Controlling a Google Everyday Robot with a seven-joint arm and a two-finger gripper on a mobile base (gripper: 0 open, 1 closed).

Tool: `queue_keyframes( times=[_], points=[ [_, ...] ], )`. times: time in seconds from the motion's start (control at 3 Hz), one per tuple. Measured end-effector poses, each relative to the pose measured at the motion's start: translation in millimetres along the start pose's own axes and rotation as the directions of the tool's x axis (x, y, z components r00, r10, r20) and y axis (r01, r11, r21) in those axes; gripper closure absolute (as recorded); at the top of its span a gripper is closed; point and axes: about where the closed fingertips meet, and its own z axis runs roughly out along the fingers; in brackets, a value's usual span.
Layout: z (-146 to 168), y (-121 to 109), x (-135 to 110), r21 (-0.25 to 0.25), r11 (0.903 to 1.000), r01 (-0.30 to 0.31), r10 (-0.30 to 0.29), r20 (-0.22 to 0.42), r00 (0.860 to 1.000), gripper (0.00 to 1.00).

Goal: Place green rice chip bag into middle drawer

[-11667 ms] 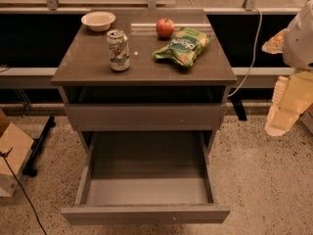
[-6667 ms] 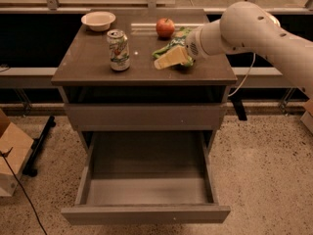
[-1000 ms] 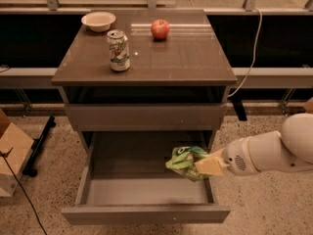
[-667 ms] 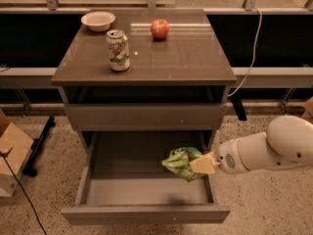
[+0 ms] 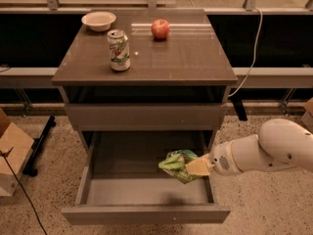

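Next, I release the green rice chip bag on the middle drawer's grey bottom, close behind the middle drawer's front panel (image 5: 162, 186).
The green rice chip bag (image 5: 176, 163) hangs crumpled in my gripper (image 5: 196, 168), just above the right side of the middle drawer's floor. The gripper is shut on the bag's right end; its pale fingers (image 5: 196, 167) pinch it. My white arm (image 5: 266, 151) reaches in from the right, over the drawer's right wall. The middle drawer (image 5: 146, 213) is pulled fully out below the cabinet, and its grey floor (image 5: 132, 190) is bare. A faint shadow of the bag lies on the floor beneath it.
On the cabinet top (image 5: 186, 62) stand a green-and-white soda can (image 5: 119, 50), a red apple (image 5: 160, 29) and a white bowl (image 5: 99, 20). A shut drawer front (image 5: 146, 116) sits above the open drawer. A cardboard box (image 5: 12, 155) is on the floor at left. A white cable (image 5: 250, 53) hangs at right.
Over the earlier frames the bag was taken off the cabinet top and brought down to the open drawer. In the last second the gripper and bag have shifted slightly left over the drawer.
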Motion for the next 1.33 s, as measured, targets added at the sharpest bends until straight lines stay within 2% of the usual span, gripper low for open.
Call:
queue_keyframes(
  times=[1.33],
  points=[
    [124.2,-30.1,44.8,-0.094,0.9903,-0.102,0.096,-0.068,0.993,1.0]
  ],
)
